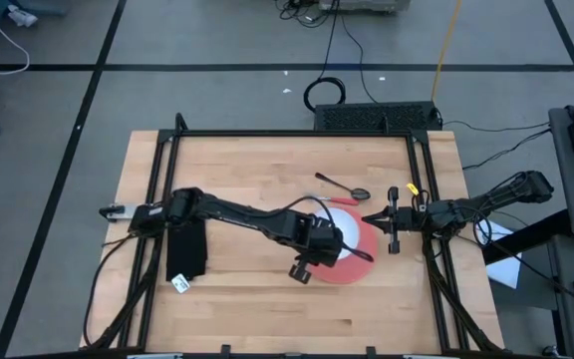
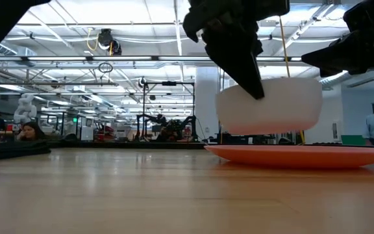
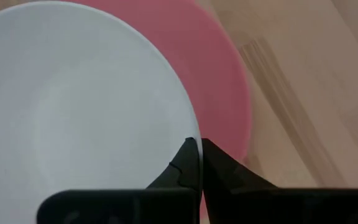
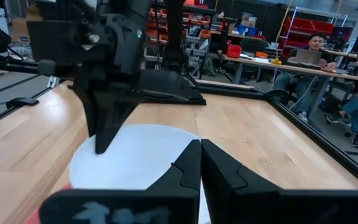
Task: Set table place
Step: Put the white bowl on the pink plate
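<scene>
My left gripper has the white bowl. I will let go of it with that gripper near the middle of the red plate (image 1: 338, 241).
A white bowl (image 2: 278, 107) hangs just above a red plate (image 2: 304, 155) that lies flat on the light-wood table (image 1: 247, 299), right of centre. My left gripper (image 3: 199, 152) reaches in from the table's left and is shut on the bowl's rim. In the high view the bowl (image 1: 344, 217) shows partly under that arm, over the plate (image 1: 362, 264). My right gripper (image 4: 200, 149) is shut and empty, level, pointing toward the table's left. It stands just right of the bowl and a little above its rim (image 2: 307, 62). My left gripper pinches the bowl's rim (image 3: 188, 127) with one finger inside the bowl and one outside. The fingers (image 2: 249, 78) come slanting down from above and from the table's left. The bowl hangs upright and about level, its bottom clear of the plate.
A spoon (image 1: 345, 187) lies on the table beyond the plate. A black folded cloth (image 1: 187, 249) with a white tag lies at the left under my left arm. Black frame rails (image 1: 297, 133) border the work area. People sit in the room beyond the table (image 4: 316, 50).
</scene>
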`<action>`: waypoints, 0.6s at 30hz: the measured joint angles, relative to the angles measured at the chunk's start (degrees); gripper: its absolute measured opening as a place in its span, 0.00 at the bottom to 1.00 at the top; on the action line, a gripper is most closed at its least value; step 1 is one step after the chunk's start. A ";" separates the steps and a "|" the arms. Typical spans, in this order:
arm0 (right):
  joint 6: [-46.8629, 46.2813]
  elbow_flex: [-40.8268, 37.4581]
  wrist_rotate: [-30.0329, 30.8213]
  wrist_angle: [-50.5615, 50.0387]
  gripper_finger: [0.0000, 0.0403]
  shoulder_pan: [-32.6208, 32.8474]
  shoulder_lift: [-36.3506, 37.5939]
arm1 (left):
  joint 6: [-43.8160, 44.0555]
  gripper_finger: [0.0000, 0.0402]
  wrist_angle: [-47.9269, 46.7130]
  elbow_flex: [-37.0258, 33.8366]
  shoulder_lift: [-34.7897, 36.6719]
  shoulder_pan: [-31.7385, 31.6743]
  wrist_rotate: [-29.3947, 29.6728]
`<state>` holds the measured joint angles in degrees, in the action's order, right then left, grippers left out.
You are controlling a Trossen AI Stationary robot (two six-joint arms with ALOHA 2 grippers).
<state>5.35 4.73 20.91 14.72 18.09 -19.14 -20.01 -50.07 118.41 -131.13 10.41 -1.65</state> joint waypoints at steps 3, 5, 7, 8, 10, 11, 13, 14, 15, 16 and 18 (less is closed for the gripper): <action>-0.04 0.00 0.00 0.00 0.00 0.00 0.02 | -0.80 0.00 1.71 0.00 -0.53 0.52 0.17; -0.10 0.00 0.00 0.00 0.00 0.00 0.00 | -0.89 0.00 2.09 -0.01 -0.84 0.79 0.17; -0.10 0.00 0.00 -0.03 0.00 0.00 0.00 | -0.91 0.00 2.47 -0.02 -1.21 1.11 0.17; -0.11 0.00 0.00 -0.03 0.00 0.00 0.00 | -0.93 0.00 3.45 -0.02 -1.50 1.28 0.18; -0.11 0.00 0.00 0.00 0.00 0.00 0.02 | -1.10 0.00 3.69 -0.02 -1.77 1.59 0.30; -0.11 0.00 0.00 0.00 0.00 0.00 0.02 | -1.07 0.00 3.26 -0.02 -1.91 1.76 0.47; -0.13 0.00 0.00 -0.01 0.00 0.00 0.00 | -1.34 0.00 4.25 -0.02 -2.63 2.03 0.69; -0.13 0.00 0.00 0.00 0.00 0.00 0.00 | -1.56 0.00 4.17 -0.02 -2.82 2.14 0.94; -0.13 0.00 0.00 -0.02 0.00 0.00 0.00 | -1.57 0.00 3.59 -0.03 -2.92 2.26 1.32; -0.13 0.00 0.00 -0.03 0.00 0.00 0.00 | -1.56 0.00 3.26 -0.09 -2.96 2.38 1.68; -0.13 0.00 0.00 -0.01 0.00 0.00 -0.01 | -1.81 0.00 4.18 -0.02 -3.35 2.47 1.76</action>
<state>5.21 4.73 20.91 14.71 18.09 -19.15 -21.81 -45.89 118.39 -134.48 12.88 0.11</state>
